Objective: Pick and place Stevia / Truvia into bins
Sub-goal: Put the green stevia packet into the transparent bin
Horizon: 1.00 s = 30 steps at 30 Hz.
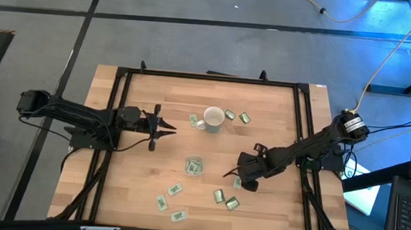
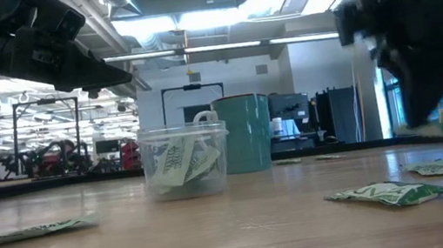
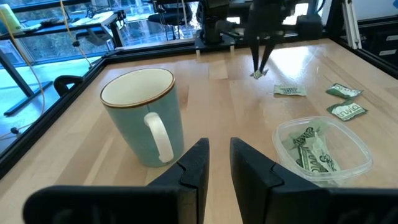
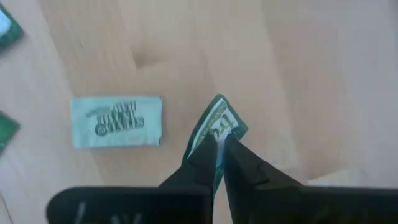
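Observation:
I should release the green sachet from my right gripper onto the sachets inside the clear plastic cup (image 1: 194,166).
Small green-and-white sachets lie flat about the table, some beside the teal mug (image 1: 213,119) and several near the near edge (image 1: 175,190). The clear plastic cup (image 1: 194,166) stands mid-table with a few sachets inside (image 3: 314,152). My right gripper (image 1: 236,179) is right of the cup, pointing down, shut on one green sachet (image 4: 217,124). Another sachet (image 4: 117,121) lies flat beside it. My left gripper (image 3: 217,158) hovers left of the mug (image 3: 146,115), empty, its fingers open by a narrow gap. My right gripper pinches the green sachet between its two fingers near its middle (image 4: 216,144), coming from above and pointing down. The sachet lies roughly level across the fingertips, with its ends sticking out to either side. Whether either end touches the wood, I cannot tell.
The mug stands toward the far side, just beyond the cup. A black frame (image 1: 120,94) runs along the table's left, far and right edges. Bare wood lies between the cup and my right gripper and in front of my left gripper.

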{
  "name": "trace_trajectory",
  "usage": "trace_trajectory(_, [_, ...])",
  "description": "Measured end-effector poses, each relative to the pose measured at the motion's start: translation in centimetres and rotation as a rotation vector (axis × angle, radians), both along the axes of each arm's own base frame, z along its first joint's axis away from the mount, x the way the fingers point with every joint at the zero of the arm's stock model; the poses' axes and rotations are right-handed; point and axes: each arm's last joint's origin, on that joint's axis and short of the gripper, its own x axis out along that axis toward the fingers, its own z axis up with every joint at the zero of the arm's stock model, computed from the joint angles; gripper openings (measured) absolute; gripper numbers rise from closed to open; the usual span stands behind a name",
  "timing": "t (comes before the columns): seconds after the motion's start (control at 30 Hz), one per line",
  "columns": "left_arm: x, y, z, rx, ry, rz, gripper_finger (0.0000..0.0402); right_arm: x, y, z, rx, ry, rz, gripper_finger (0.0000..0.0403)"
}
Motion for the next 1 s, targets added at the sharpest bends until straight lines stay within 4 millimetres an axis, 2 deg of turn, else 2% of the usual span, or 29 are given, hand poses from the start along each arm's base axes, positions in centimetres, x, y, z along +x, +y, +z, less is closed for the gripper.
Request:
trace_trajectory(0.1, [0.0, 0.0, 0.0, 0.0, 0.0, 0.0, 0.0059, 1.4, 0.0, 1.6, -0.051, -0.083, 0.091, 0.0017])
trace_trajectory(0.37, [0.0, 0.0, 0.0, -0.04, -0.003, 0.005, 0.0059, 6.8, -0.1, 6.8, -0.178, -0.535, 0.438, 0.0018])
trace_trajectory(0.47, [0.0, 0.0, 0.0, -0.045, -0.003, 0.006, 0.0059, 8.0, -0.6, 8.0, -0.238, -0.68, 0.516, 0.002])
trace_trajectory(0.57, [0.0, 0.0, 0.0, -0.045, -0.003, 0.006, 0.0059, 8.9, -0.8, 8.7, -0.217, -0.793, 0.588, 0.002])
trace_trajectory(0.73, [0.0, 0.0, 0.0, -0.054, -0.004, 0.008, 0.0059, 10.3, -1.5, 7.5, -0.175, -0.823, 0.605, 0.0021])
trace_trajectory(1.0, [0.0, 0.0, 0.0, -0.07, -0.004, 0.012, 0.0059, 12.7, -1.8, 3.0, -0.118, -0.733, 0.627, 0.0022])
